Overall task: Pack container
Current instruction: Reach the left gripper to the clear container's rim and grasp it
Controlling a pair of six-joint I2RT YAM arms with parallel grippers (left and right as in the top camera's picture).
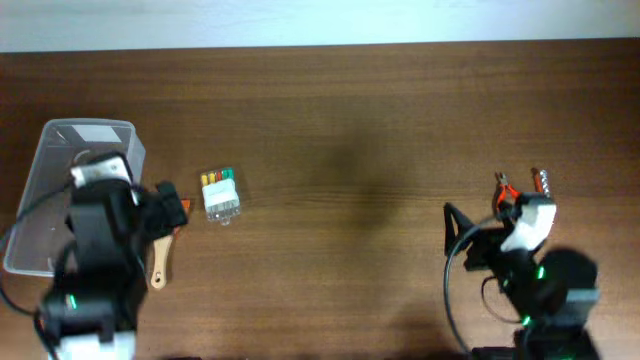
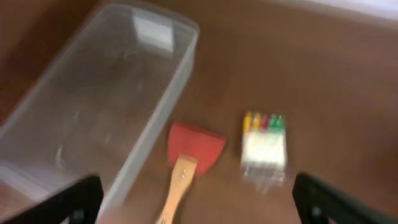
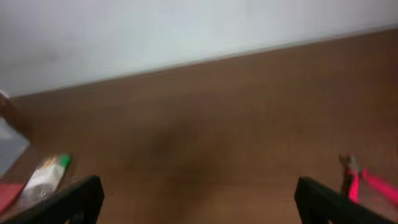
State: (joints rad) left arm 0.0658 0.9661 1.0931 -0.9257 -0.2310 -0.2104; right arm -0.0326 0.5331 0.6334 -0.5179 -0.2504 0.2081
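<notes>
The large clear container should be gripped next by my left gripper, which will go to its near short side (image 1: 50,271) (image 2: 26,185) and close there.
The large clear container (image 1: 45,190) stands at the table's far left, with nothing visible inside; it also fills the left of the left wrist view (image 2: 93,112). A spatula with a red blade and a wooden handle (image 2: 186,162) lies just right of it, partly hidden under my left arm in the overhead view (image 1: 160,262). My left gripper (image 2: 196,208) is open above the spatula handle, holding nothing. My right gripper (image 3: 199,202) is open and empty over bare table at the right. Red-handled pliers (image 1: 505,190) lie by it.
A small clear box with yellow, green and red pieces (image 1: 220,195) lies right of the spatula; it also shows in the left wrist view (image 2: 264,146). A second small tool (image 1: 540,181) lies beside the pliers. A white wall runs along the table's far edge.
</notes>
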